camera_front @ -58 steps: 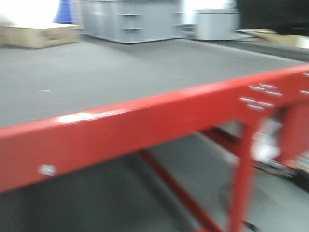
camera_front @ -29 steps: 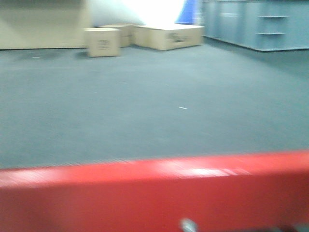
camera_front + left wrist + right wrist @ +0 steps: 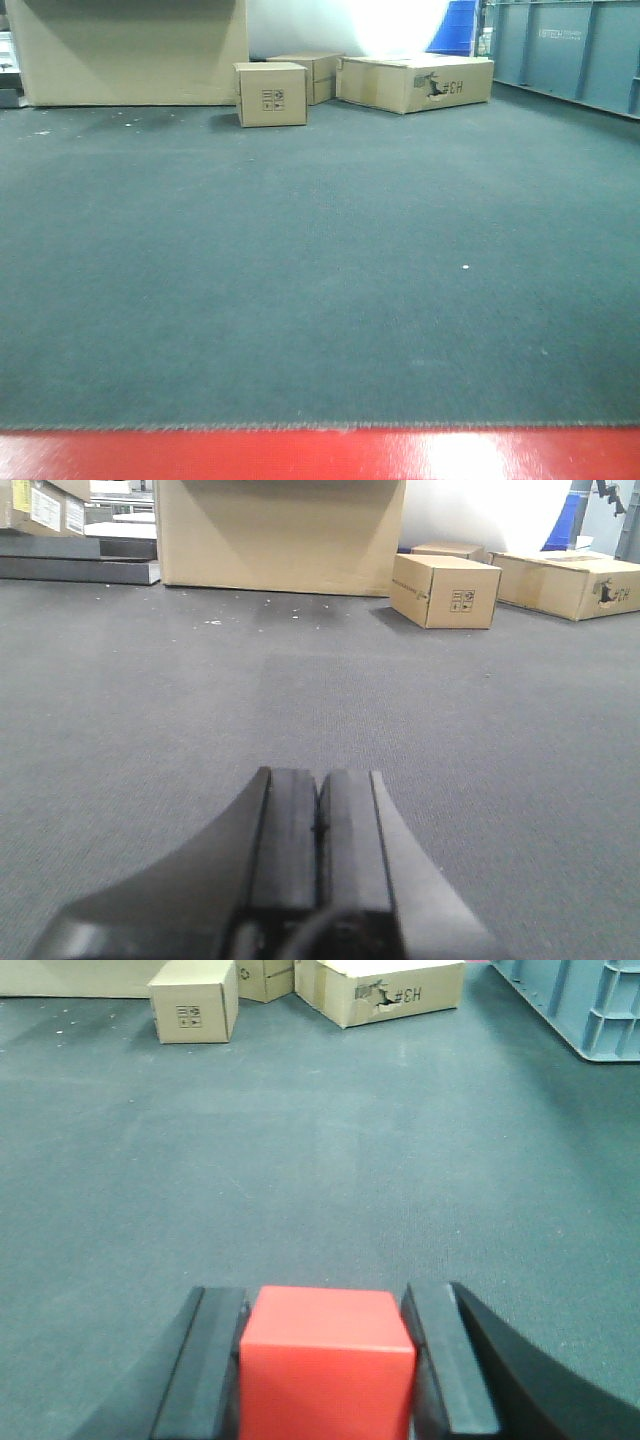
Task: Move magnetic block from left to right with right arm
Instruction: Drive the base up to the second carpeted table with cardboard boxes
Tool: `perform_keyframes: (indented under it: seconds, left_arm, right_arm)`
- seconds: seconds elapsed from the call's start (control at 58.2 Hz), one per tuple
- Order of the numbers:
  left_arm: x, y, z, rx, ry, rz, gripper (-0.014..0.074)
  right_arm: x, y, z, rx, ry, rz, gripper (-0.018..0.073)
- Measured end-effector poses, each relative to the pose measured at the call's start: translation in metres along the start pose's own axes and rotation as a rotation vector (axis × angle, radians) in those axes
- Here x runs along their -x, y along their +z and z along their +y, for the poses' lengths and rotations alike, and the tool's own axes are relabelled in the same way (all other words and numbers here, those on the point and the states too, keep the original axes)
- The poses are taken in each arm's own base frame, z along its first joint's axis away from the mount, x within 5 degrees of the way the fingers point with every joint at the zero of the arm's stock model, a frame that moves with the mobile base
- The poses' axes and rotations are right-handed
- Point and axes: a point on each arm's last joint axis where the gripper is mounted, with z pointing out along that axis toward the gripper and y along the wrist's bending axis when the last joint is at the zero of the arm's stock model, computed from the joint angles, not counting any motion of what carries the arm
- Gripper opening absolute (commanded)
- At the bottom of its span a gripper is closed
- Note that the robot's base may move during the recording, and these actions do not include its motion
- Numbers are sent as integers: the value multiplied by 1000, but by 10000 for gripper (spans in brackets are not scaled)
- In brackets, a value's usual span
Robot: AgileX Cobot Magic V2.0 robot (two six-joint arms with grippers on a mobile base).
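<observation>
The robot's right gripper should set the magnetic block down on the grey carpet (image 3: pixel 363 264) next to the small white speck.
The magnetic block (image 3: pixel 327 1360), a bright-red cube, fills the space between the two black fingers (image 3: pixel 208 1360) of my right gripper (image 3: pixel 326 1305) in the right wrist view; the pads press against both its sides, so the gripper is shut on it above grey carpet. In the left wrist view my left gripper (image 3: pixel 320 780) has its two black pads pressed together with nothing between them. Neither arm nor the block shows in the front view.
A red rail (image 3: pixel 320 455) crosses the bottom of the front view. Grey carpet (image 3: pixel 320 250) stretches ahead. Brown cardboard boxes (image 3: pixel 270 93) (image 3: pixel 415 82) stand far off, with a large tan box (image 3: pixel 280 535) and blue-grey crates (image 3: pixel 565 50) to the right.
The front view has swung left and steadied: the red frame with its legs has dropped to a thin strip at the bottom, and the cardboard boxes now sit at top centre.
</observation>
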Motion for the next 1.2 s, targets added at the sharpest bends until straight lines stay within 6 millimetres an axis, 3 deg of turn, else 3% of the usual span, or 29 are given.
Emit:
perform_keyframes:
  seconds: [0.91, 1.082, 1.202]
  left_arm:
    - [0, 0, 0, 0, 0, 0, -126]
    - [0, 0, 0, 0, 0, 0, -126]
    - [0, 0, 0, 0, 0, 0, -126]
  right_arm:
    - [2, 2, 1, 4, -14, 17, 229]
    - [32, 16, 9, 47, -66, 80, 229]
    - [62, 39, 25, 161, -126, 136, 229]
